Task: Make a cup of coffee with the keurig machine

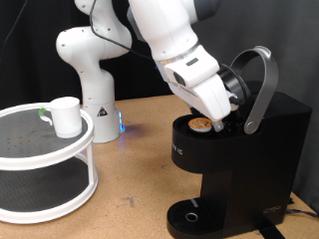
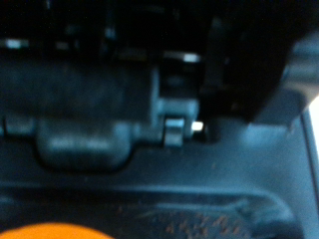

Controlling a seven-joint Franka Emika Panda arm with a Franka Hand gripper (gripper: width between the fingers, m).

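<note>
The top of the raised silver-grey handle (image 1: pixel 262 50) on the keurig machine is the next place my gripper should go to and push from behind, towards the pod.
The black keurig machine (image 1: pixel 239 159) stands at the exterior view's right with its lid and silver-grey handle (image 1: pixel 261 80) raised. A small pod with a tan top (image 1: pixel 201 123) sits in the open brew head. My gripper (image 1: pixel 232 112) is low at the brew head, between the pod and the raised lid, its fingertips pale against the machine. The white cup (image 1: pixel 66 116) stands upright on the top tier of a white round rack (image 1: pixel 40 157) at the left, far from the gripper. The wrist view shows only blurred dark machine parts (image 2: pixel 100 110) close up and an orange-tan patch (image 2: pixel 55 231).
The white robot base (image 1: pixel 88 70) stands behind the rack, with a blue light at its foot. The round drip tray (image 1: pixel 189 215) is bare at the machine's foot. The wooden table (image 1: pixel 135 164) lies between rack and machine.
</note>
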